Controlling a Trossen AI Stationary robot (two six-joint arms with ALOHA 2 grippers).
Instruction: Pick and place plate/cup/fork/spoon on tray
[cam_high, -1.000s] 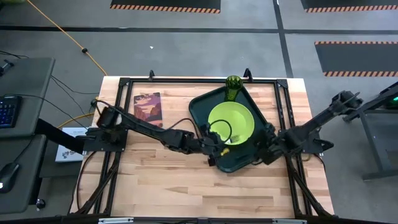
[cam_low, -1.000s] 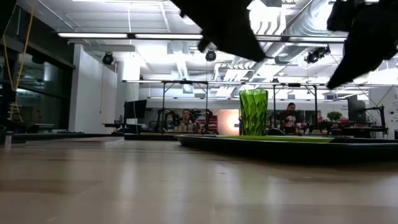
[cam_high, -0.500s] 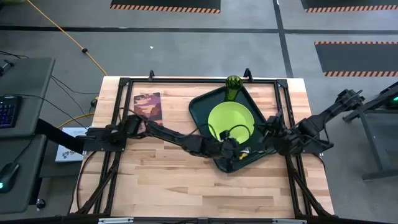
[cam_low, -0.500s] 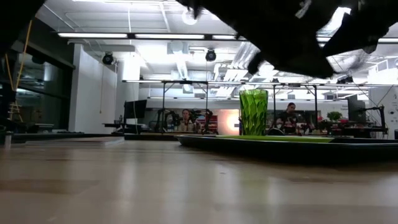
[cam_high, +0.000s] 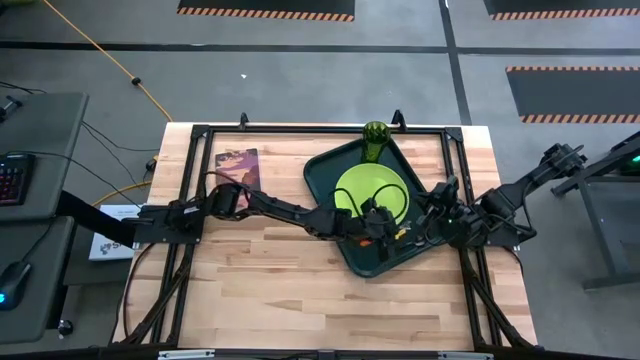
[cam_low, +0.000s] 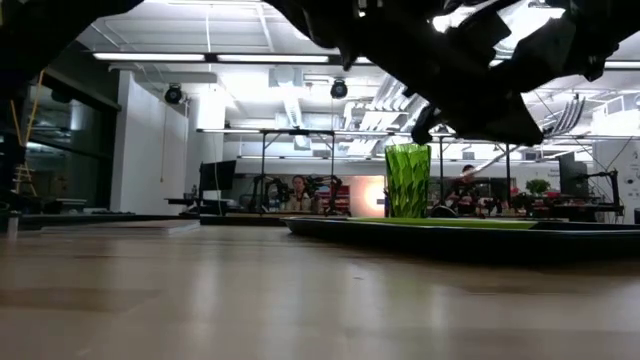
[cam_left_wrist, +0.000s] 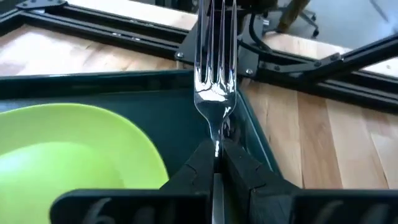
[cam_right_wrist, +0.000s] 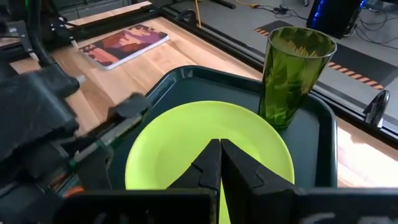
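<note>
Next, I let go of the fork with my left gripper between the lime-green plate and the dark-green tray's near rim (cam_high: 400, 243) (cam_left_wrist: 200, 165).
The dark-green tray (cam_high: 330, 175) lies at the table's middle right. The lime-green plate (cam_high: 372, 190) lies in it, and the green cup (cam_high: 375, 135) stands upright in its far corner. My left gripper (cam_high: 385, 228) is over the tray's near right part, shut on the fork (cam_left_wrist: 214, 62). The fork's tines point toward the table's right edge. My right gripper (cam_high: 428, 222) hovers shut and empty at the tray's right rim, facing the plate (cam_right_wrist: 205, 143) and cup (cam_right_wrist: 292, 74). The spoon is partly in view, lying in the tray behind the fork's neck in the left wrist view. My left gripper pinches the fork's thin neck (cam_left_wrist: 216, 140), just behind the tines, between its two fingers (cam_left_wrist: 199, 165). The fingers come from the table's left and lie along the fork. The tines stick out ahead over the tray's right rim (cam_left_wrist: 249, 118), clear of it.
A maroon picture book (cam_high: 237, 170) lies at the table's far left. A black frame (cam_high: 300, 130) runs around the tabletop. Bare wood lies in front of the tray. People sit in the room behind, seen in the low view (cam_low: 298, 190).
My left gripper has gone toward the table's right edge, from the tray's near left rim across to its near right part beside the plate. My right gripper has moved a little toward the far edge and now faces the left one closely.
</note>
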